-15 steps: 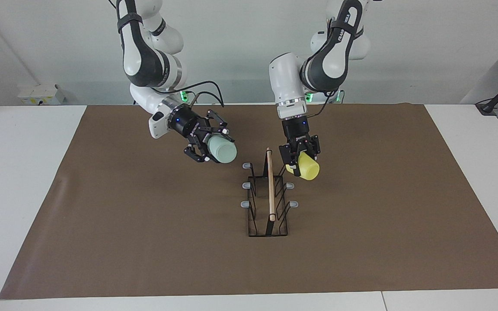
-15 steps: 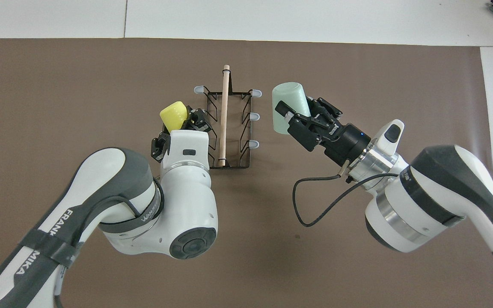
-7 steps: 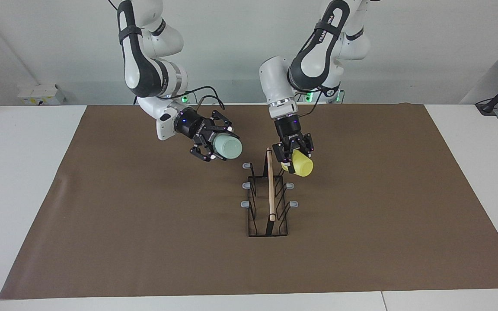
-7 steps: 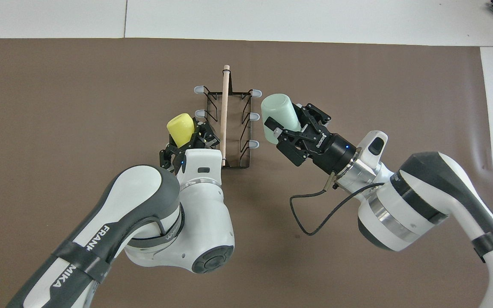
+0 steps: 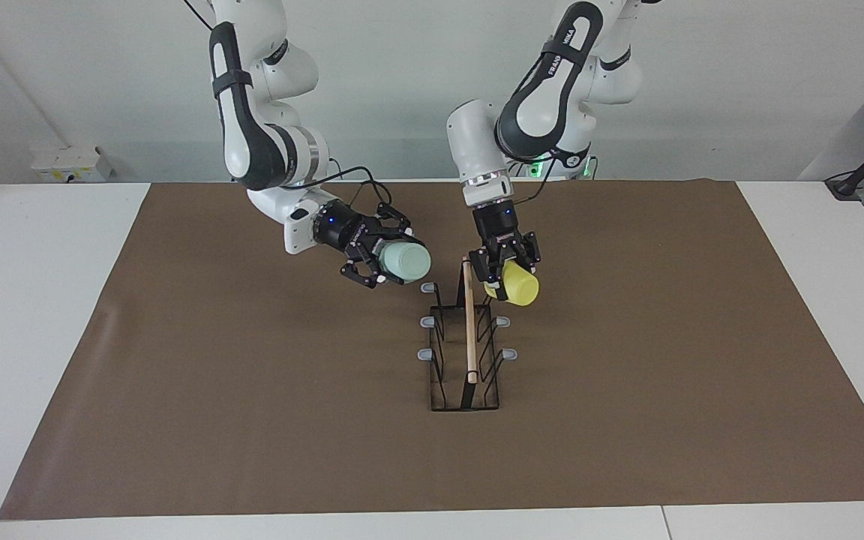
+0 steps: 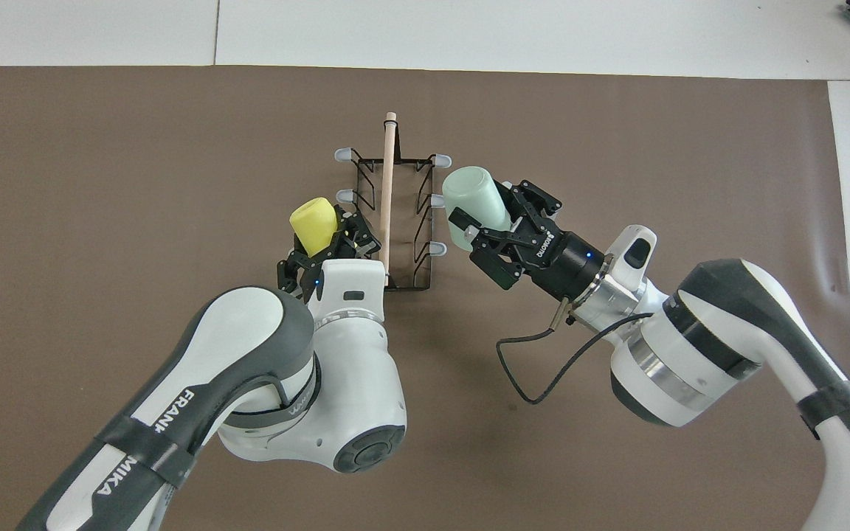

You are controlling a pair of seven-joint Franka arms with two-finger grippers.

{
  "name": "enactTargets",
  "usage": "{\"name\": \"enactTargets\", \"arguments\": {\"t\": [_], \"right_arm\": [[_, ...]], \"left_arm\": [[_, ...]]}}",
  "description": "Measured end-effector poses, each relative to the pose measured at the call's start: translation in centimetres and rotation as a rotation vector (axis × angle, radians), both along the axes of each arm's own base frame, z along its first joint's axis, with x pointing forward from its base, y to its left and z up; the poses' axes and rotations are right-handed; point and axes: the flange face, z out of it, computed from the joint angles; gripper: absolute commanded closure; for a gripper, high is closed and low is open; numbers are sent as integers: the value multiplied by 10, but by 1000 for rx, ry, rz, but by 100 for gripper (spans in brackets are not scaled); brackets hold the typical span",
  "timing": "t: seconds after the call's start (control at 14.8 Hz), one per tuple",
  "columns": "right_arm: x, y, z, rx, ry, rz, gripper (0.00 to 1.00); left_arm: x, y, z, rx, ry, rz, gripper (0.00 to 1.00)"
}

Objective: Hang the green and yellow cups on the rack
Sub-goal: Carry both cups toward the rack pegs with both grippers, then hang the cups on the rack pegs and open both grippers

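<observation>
Next, my right gripper lets go of the mint green cup on the rack's peg (image 6: 432, 257) that is nearest the robots, on the opposite side from the yellow cup.
The black wire rack (image 5: 438, 373) (image 6: 425, 274) with its wooden rod (image 5: 469, 330) (image 6: 387, 193) stands mid-mat. My left gripper (image 5: 503, 271) (image 6: 334, 237) is shut on the yellow cup (image 5: 520, 286) (image 6: 313, 223), tilted in the air against the rack's side toward the left arm's end, at the end nearest the robots, where it hides that peg. My right gripper (image 5: 381, 262) (image 6: 495, 225) is shut on the mint green cup (image 5: 406, 262) (image 6: 469, 198), held sideways just above and beside the grey peg (image 5: 428, 287) on the rack's side toward the right arm's end.
A brown mat (image 5: 252, 420) (image 6: 137, 147) covers the white table (image 5: 27, 300). Grey-tipped pegs (image 5: 509, 354) (image 6: 341, 154) jut from both sides of the rack. A cable (image 6: 536, 361) loops under the right wrist.
Both arms have closed in on the rack. The green cup has moved toward the rack's pegs, and the yellow cup has shifted in against the rack's other side.
</observation>
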Motion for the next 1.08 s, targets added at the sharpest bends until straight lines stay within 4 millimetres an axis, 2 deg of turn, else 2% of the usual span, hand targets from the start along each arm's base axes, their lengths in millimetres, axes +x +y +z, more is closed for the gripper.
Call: {"name": "enactTargets", "arguments": {"t": [0.07,0.14,0.2,0.41,0.81,1.08], "right_arm": [[1,4,-5,36,-15,-2,100],[1,9,-13,67,-34,3,100],[1,15,-23,86,-49,17,100],[0,23,-55,87,-58,35,100],[-6,36,-60,69,-51,54,100],[-13,44,-69,42,-49,65,100]], "left_arm": [[0,0,-2,0,3,-2,32],[0,-1,-2,0,5,-4,6],[-1,-2,-3,-1,6,-7,0],[-3,-5,-6,1,12,-17,0],[3,-7,3,8,4,-30,0],[23,4,22,42,80,-57,0]]}}
